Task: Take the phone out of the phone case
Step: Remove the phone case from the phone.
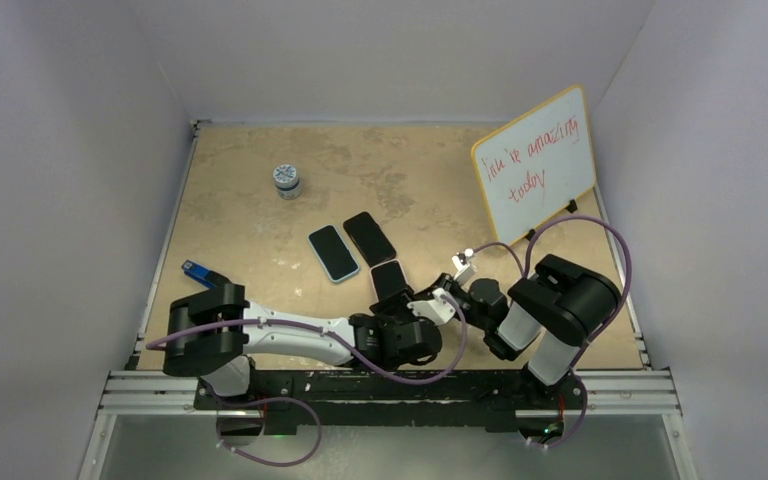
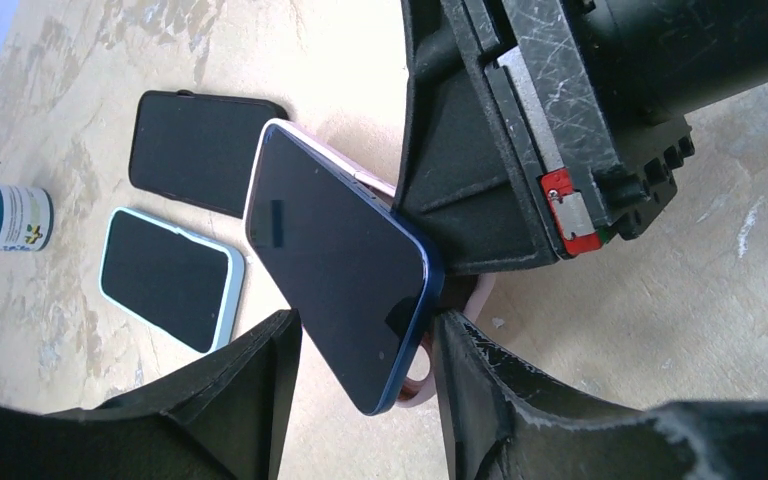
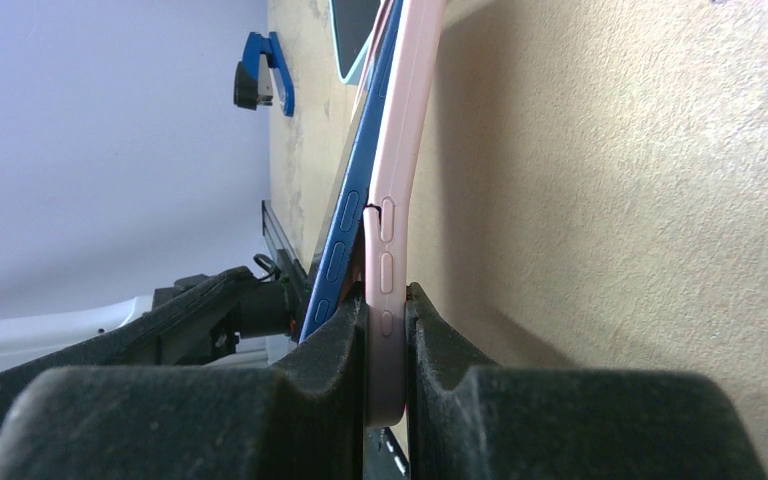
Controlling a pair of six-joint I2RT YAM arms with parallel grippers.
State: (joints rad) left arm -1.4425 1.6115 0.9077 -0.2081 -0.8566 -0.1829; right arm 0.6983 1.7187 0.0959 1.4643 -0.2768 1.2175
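I should set the pink case, now half peeled off the phone, down next to the black phone, on its whiteboard side (image 1: 423, 232), using my right gripper.
A blue phone (image 1: 390, 278) with a dark screen is tilted up off the table and half peeled out of its pink case. In the left wrist view the phone (image 2: 340, 260) hangs between my left fingers, with the pink case (image 2: 480, 295) behind its lower corner. My left gripper (image 2: 365, 325) is open around that corner; the right finger (image 2: 480, 380) touches the phone's edge and the left finger stands apart. My right gripper (image 3: 385, 310) is shut on the case's side (image 3: 405, 150), and the phone's blue edge (image 3: 345, 240) splays away from it. The grippers meet at the table's near middle (image 1: 425, 305).
A phone in a light blue case (image 1: 333, 252) and a black phone (image 1: 369, 237) lie flat just beyond. A small white bottle (image 1: 286, 180) stands farther back left. A whiteboard (image 1: 535, 165) leans at the back right. A blue object (image 1: 195, 270) lies by the left edge.
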